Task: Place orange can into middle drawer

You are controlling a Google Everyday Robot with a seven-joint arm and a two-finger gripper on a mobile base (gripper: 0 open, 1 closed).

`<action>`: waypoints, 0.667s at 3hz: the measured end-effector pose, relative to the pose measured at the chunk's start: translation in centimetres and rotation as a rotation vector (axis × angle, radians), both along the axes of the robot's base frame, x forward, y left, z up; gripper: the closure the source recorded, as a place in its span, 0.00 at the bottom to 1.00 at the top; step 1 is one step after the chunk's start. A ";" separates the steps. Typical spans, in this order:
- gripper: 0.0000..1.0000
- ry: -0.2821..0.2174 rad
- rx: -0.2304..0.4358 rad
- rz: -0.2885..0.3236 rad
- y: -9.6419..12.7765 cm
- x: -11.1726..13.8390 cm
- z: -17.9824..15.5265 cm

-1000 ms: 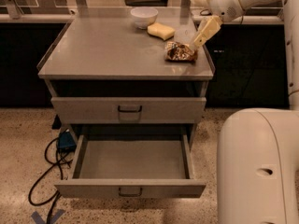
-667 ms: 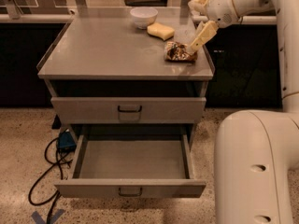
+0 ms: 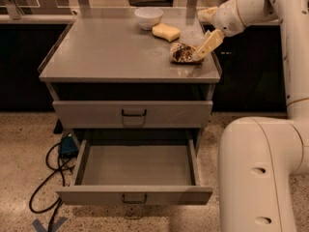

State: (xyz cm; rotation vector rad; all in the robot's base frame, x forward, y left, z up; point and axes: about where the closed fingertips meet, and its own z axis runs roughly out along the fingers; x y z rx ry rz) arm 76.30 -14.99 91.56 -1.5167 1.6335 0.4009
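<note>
The gripper will next move over the orange can in front of the yellow sponge and close around the can's middle [image 3: 185, 53].
The orange can [image 3: 182, 53] lies on its side on the grey cabinet top [image 3: 111, 52], near the right front corner, its mottled brown-orange skin glossy. My gripper [image 3: 202, 51] reaches in from the upper right and sits right at the can's right end, touching or nearly touching it. The middle drawer [image 3: 137, 164], the lower of the two, is pulled out and open, with nothing inside. The upper drawer [image 3: 133, 114] is shut.
A white bowl [image 3: 148, 17] and a yellow sponge [image 3: 166, 32] sit at the back of the cabinet top, behind the can. Black cables [image 3: 46, 178] and a blue box [image 3: 67, 145] lie on the floor at left. My white body [image 3: 260, 178] fills the lower right.
My gripper has moved down and a little left, from above the can's right side to right against the can. The can and the drawers have not moved.
</note>
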 end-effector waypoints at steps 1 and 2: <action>0.00 0.026 0.036 0.042 1.9 0.3 -1.5; 0.00 0.095 0.043 0.081 5.5 1.5 -5.0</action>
